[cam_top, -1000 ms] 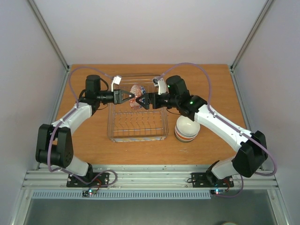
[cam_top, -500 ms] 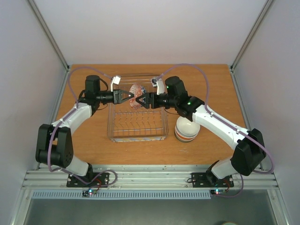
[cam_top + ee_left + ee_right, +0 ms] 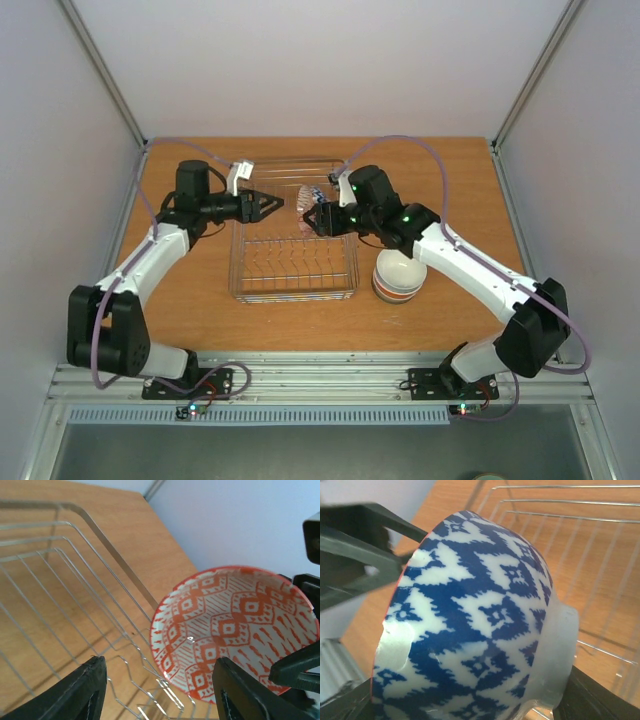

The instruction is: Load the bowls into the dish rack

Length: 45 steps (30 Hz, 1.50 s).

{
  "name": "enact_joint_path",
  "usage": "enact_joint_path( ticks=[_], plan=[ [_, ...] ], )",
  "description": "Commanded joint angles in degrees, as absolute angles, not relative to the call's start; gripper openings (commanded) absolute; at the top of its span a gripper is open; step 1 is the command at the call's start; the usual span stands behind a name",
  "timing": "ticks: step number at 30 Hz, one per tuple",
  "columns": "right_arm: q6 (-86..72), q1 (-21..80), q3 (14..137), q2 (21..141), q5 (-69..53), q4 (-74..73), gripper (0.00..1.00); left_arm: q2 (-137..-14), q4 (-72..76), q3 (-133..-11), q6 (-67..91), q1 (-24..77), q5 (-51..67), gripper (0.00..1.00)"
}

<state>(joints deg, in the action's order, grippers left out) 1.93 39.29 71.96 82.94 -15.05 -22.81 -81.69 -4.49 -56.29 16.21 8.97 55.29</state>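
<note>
Next, I set the blue-white zigzag bowl among the wires near the rack side facing the stack (image 3: 325, 250) with my right gripper.
One of the bowls (image 3: 303, 203), blue-white zigzag outside (image 3: 480, 625) and red-patterned inside (image 3: 235, 630), hangs on its side above the far part of the dish rack (image 3: 293, 296). My right gripper (image 3: 312, 213) is shut on it, one finger (image 3: 592, 700) against its foot. My left gripper (image 3: 268, 205) stands open just left of the bowl, apart from it, its fingers (image 3: 87, 690) spread. A stack of bowls (image 3: 399, 275), plain white on top, rests on the table right of the rack.
The wire rack (image 3: 570, 515) has upright tines along its floor and low sides. White walls enclose the wooden table (image 3: 190, 300) at the back and sides. The bowl stack stands close to the right arm's forearm.
My left gripper has let go of the bowl, opened and drawn back to the left. The right gripper has shut on the bowl and now holds it alone.
</note>
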Motion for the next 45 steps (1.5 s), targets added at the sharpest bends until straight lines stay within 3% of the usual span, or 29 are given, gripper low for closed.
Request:
enact_joint_path(
  ticks=[1, 9, 16, 38, 40, 42, 45],
  plan=[
    [8.83, 43.25, 78.96, 82.15, 0.3, -35.53, 0.01, -78.42, -11.94, -60.17, 7.64, 8.8, 44.81, 0.58],
    [11.81, 53.33, 91.68, 92.63, 22.62, -53.89, 0.01, -79.48, -12.68, -60.32, 6.02, 8.31, 42.68, 0.59],
    [8.39, 55.28, 93.39, 97.5, 31.82, -60.25, 0.01, -80.14, -12.74, -60.21, 6.14, 8.0, 43.13, 0.59],
    [6.23, 55.37, 91.6, 108.69, 30.41, -59.96, 0.02, -81.91, -12.96, -60.33, 5.98, 7.73, 44.47, 0.59],
    [5.83, 55.37, 91.46, 109.38, 29.56, -59.97, 0.15, -81.97, -12.99, -60.32, 5.94, 7.73, 44.56, 0.59],
    [5.58, 55.38, 91.05, 109.52, 28.45, -59.56, 0.43, -82.07, -13.07, -60.36, 5.89, 7.73, 44.76, 0.59],
    [5.58, 55.37, 90.72, 108.95, 27.61, -58.84, 0.68, -82.57, -13.22, -60.53, 5.63, 7.73, 45.31, 0.59]
  ],
)
